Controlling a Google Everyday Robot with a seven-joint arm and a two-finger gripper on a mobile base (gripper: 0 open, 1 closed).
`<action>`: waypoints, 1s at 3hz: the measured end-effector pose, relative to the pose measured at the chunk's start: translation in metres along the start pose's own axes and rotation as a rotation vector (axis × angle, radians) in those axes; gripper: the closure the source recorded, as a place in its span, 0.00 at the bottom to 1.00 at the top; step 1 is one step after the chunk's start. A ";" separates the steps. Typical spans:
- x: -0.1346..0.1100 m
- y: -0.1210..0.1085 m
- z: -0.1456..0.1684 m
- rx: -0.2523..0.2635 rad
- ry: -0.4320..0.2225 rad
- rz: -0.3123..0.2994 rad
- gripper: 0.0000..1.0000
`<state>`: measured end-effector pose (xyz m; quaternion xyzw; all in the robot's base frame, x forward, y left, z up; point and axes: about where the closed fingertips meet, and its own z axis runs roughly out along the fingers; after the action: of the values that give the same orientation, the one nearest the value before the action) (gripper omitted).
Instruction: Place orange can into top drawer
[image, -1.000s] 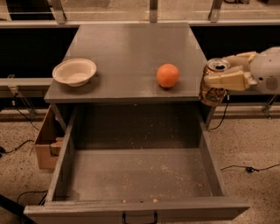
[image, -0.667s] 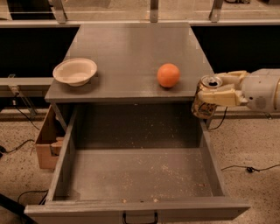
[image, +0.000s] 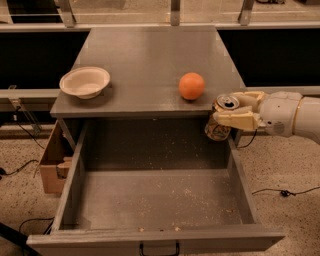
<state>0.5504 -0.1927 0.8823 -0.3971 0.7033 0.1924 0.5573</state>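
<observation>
My gripper should release the orange can on the middle of the drawer's grey bottom (image: 164, 193), behind the dark handle.
My gripper (image: 229, 113) comes in from the right and is shut on the orange can (image: 220, 126), a small can with a golden-brown print and a silver top. It holds the can upright in the air by the cabinet's front right corner, above the right rear corner of the top drawer (image: 155, 200). The drawer is pulled fully open. Its grey floor is speckled with crumbs and holds nothing else. A dark handle (image: 159, 248) shows on its front panel.
On the grey cabinet top (image: 150, 60) sit a round orange fruit (image: 191, 85) near the front right and a white bowl (image: 85, 81) at the front left. A cardboard box (image: 54, 165) stands on the floor left of the drawer. Cables lie on the speckled floor.
My gripper has carried the can leftward and a little lower, from beside the cabinet's right edge to over the drawer's right rear corner.
</observation>
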 end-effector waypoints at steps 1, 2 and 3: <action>0.000 0.000 0.000 0.000 0.001 0.001 1.00; 0.026 0.027 0.009 -0.033 0.000 0.019 1.00; 0.066 0.076 0.033 -0.106 0.005 0.011 1.00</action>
<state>0.5084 -0.1453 0.7976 -0.4226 0.6956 0.2318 0.5327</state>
